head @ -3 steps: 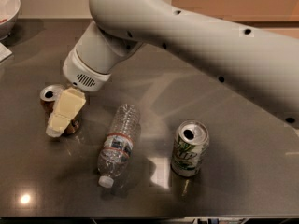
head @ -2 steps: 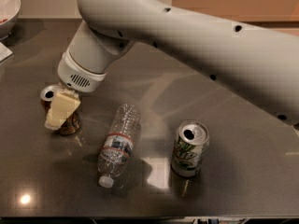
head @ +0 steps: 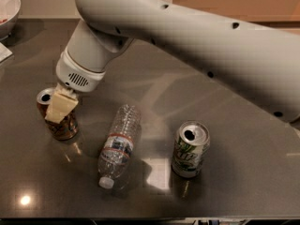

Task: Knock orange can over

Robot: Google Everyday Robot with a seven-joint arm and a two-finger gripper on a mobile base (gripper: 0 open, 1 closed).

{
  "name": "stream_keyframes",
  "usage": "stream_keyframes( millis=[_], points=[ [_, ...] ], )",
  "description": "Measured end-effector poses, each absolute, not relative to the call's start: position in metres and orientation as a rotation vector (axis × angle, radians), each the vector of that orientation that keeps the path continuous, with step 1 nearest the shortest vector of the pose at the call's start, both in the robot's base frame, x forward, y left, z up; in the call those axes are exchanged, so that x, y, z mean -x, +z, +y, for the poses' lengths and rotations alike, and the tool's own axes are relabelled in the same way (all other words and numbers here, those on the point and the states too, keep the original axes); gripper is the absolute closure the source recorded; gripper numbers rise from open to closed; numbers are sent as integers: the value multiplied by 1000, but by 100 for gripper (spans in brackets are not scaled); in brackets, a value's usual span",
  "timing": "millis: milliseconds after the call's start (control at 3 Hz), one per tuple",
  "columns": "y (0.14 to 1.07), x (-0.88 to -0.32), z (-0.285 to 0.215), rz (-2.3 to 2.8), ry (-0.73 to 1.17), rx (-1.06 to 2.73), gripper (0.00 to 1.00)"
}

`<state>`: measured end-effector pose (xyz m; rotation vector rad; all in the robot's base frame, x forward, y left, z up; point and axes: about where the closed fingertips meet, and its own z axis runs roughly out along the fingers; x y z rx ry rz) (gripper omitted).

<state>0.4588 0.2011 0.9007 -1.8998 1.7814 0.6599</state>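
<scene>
The robot's gripper will release the orange can on the dark table (head: pixel 162 76) behind the gap between the plastic bottle and the silver can.
The orange can (head: pixel 62 126) stands at the left of the dark table (head: pixel 243 172), its silver top (head: pixel 45 96) leaning toward the far left. My gripper (head: pixel 60 108) hangs from the big white arm (head: pixel 187 36). It sits right against the can's upper right side and covers much of the can's body. Only the can's top and its brown lower part show.
A clear plastic bottle (head: pixel 118 145) lies on its side just right of the orange can, cap toward the front. A green-and-white silver can (head: pixel 190 149) stands upright further right. A white bowl (head: pixel 7 6) and a white sheet (head: pixel 3 53) are at the far left edge.
The arm has swung left and the gripper has shifted slightly left against the orange can. The can stays in about the same spot. The bottle and green can have not moved.
</scene>
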Motion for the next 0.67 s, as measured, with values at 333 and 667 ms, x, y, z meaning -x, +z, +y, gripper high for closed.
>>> stream_keyframes(
  millis=[333,667],
  points=[
    [915,-492,172,1798,572,1904,100],
    [933,-538,131,1824,444,1905,100]
  ],
)
